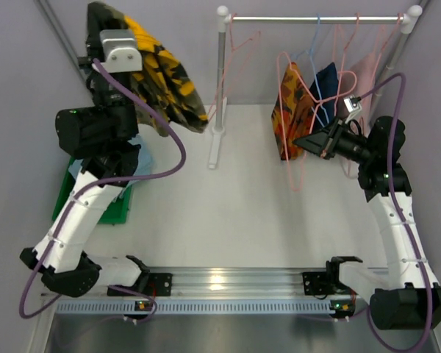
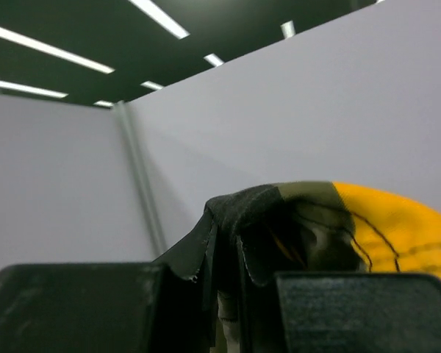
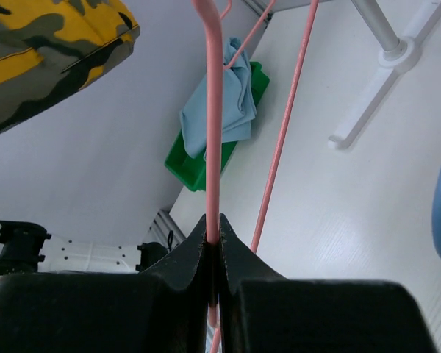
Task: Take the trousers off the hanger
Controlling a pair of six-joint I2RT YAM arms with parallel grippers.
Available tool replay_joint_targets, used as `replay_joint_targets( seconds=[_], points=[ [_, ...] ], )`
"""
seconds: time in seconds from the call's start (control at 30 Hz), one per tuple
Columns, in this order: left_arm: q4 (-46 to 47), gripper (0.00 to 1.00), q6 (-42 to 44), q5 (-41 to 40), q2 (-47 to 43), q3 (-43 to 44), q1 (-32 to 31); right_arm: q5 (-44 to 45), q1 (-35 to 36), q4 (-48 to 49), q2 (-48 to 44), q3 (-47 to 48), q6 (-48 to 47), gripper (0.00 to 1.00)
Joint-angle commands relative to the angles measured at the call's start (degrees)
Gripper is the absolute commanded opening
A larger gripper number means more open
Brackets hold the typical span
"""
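Next, my left gripper releases the yellow trousers, now hanging clear of the rack, on top of the light blue trousers in the green bin [image 1: 110, 173].
My left gripper [image 2: 220, 273] is raised at the back left and shut on the yellow trousers with black blotches [image 1: 165, 77]. They hang from it in the air, clear of the rack, and also show in the left wrist view [image 2: 397, 228] and the right wrist view [image 3: 51, 51]. The light blue trousers [image 3: 231, 95] lie in a green bin [image 3: 195, 168], mostly hidden behind my left arm in the top view [image 1: 77, 168]. My right gripper [image 1: 301, 140] is shut on the wire of a bare pink hanger [image 3: 214, 110] that is off the rail [image 1: 316, 18].
An orange-red patterned pair [image 1: 287, 110], a navy pair [image 1: 325, 82] and a pink cloth [image 1: 367, 73] hang on the rack with a blue hanger [image 1: 317, 44]. The rack's white post [image 1: 219, 88] stands mid-table. Grey walls close in on both sides.
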Motion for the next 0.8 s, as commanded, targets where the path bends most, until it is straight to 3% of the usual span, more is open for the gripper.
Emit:
replay_joint_targets(
  seconds=[0.0,0.1,0.3,0.5,0.77],
  points=[
    [8.98,0.00,0.81,-1.60,-8.51,-3.00,6.94,0.11,-0.28,1.39,-0.91,2.74,-1.29,0.00],
    [8.63,0.00,0.54,-2.39,-15.36,-12.57,17.20,-0.07,-0.19,2.27,-0.56,2.91,-0.85,0.00],
    [10.82,0.00,2.03,-2.83,-32.32,-39.87,30.32,-0.42,0.60,2.54,1.10,4.14,-1.03,0.00],
    [6.44,0.00,0.72,-8.35,-45.78,-58.52,44.10,-0.59,2.80,1.57,2.51,6.17,-1.38,0.00],
    [0.63,0.00,-0.87,-11.97,-57.47,-70.33,50.55,-0.42,3.42,-0.01,2.43,6.43,-1.82,0.00]
  ],
)
